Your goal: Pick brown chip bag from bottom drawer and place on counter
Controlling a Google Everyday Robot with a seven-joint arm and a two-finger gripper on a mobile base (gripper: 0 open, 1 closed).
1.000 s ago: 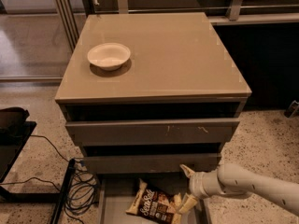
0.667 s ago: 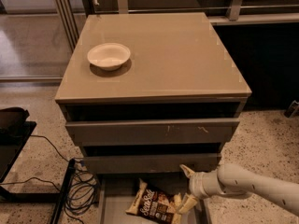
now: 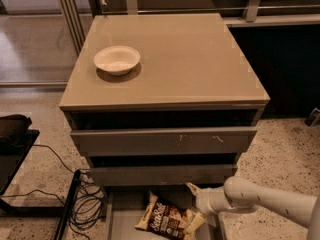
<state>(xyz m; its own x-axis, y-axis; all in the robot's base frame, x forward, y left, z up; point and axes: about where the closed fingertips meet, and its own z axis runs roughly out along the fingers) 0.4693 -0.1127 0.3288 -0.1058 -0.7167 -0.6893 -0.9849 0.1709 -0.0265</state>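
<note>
I should close my gripper on the end of the brown chip bag (image 3: 186,222) that points toward my arm, next to the white lettering on it.
The brown chip bag (image 3: 165,219) lies in the open bottom drawer (image 3: 121,223), at the frame's lower edge. It lies flat, with its white script lettering facing up. My gripper (image 3: 194,205) reaches in from the right, just at the bag's right end. Its fingers are spread open, one above the bag's end and one at its lower right corner, and nothing is lifted. The counter (image 3: 185,59) is the glossy taupe top of the cabinet above.
A white bowl (image 3: 117,59) stands on the counter's left side. Two taupe drawer fronts (image 3: 165,141) sit above the open drawer, slightly pulled out. Black cables (image 3: 85,204) lie on the terrazzo floor at the left, beside a black stand (image 3: 12,134).
</note>
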